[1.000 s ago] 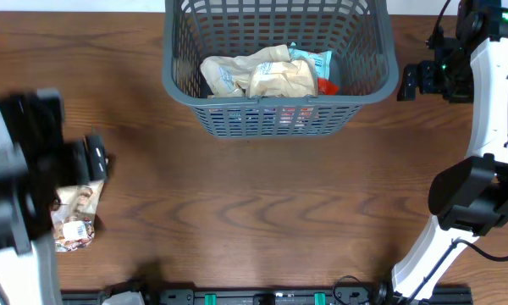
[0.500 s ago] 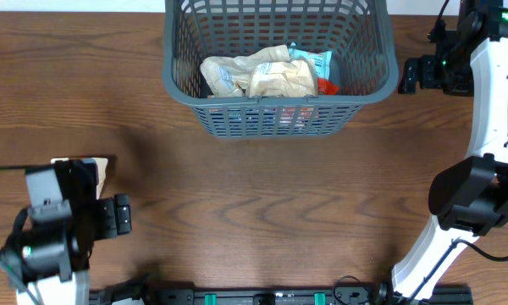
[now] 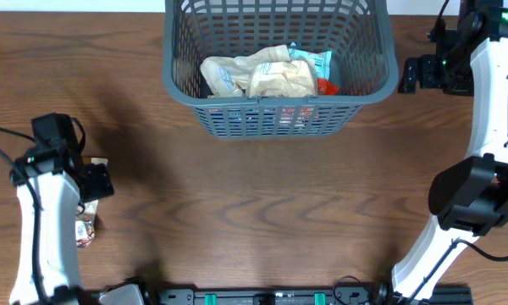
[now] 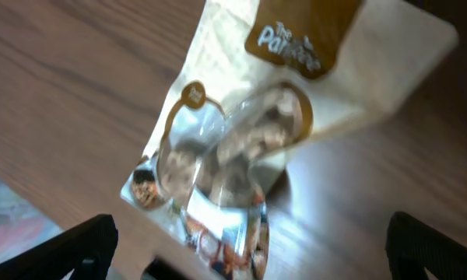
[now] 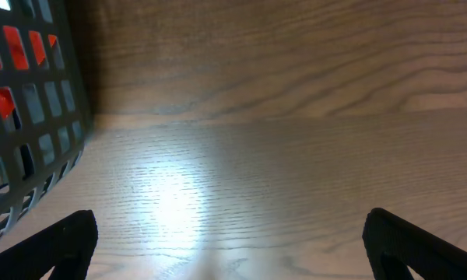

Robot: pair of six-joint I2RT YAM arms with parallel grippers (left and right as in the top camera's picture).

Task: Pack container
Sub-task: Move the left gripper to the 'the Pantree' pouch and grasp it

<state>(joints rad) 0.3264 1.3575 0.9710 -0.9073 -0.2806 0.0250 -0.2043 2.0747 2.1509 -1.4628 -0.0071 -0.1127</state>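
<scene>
My left gripper is to go next to the cream snack packet and close on its clear window's top end (image 3: pixel 88 207) (image 4: pixel 258 124), beside the packet's brown label.
The dark grey lattice container (image 3: pixel 279 119) stands at the top middle of the table and holds several snack packets (image 3: pixel 262 74). Its wall shows at the left of the right wrist view (image 5: pixel 23 117). A cream snack packet (image 4: pixel 241 148) with a clear window lies flat on the table at the left. It is mostly hidden under my left arm in the overhead view (image 3: pixel 86 230). My left gripper (image 3: pixel 91 180) hovers over it, open, fingers (image 4: pixel 249 249) wide apart and not touching it. My right gripper (image 3: pixel 411 78) is open and empty just right of the container.
The brown wooden table (image 3: pixel 262 212) fills the view. The table's near edge shows at the bottom left of the left wrist view (image 4: pixel 31 210). The right arm's base (image 3: pixel 474 199) stands at the right.
My left arm has come down toward the snack packet at the left. The right arm has barely moved.
</scene>
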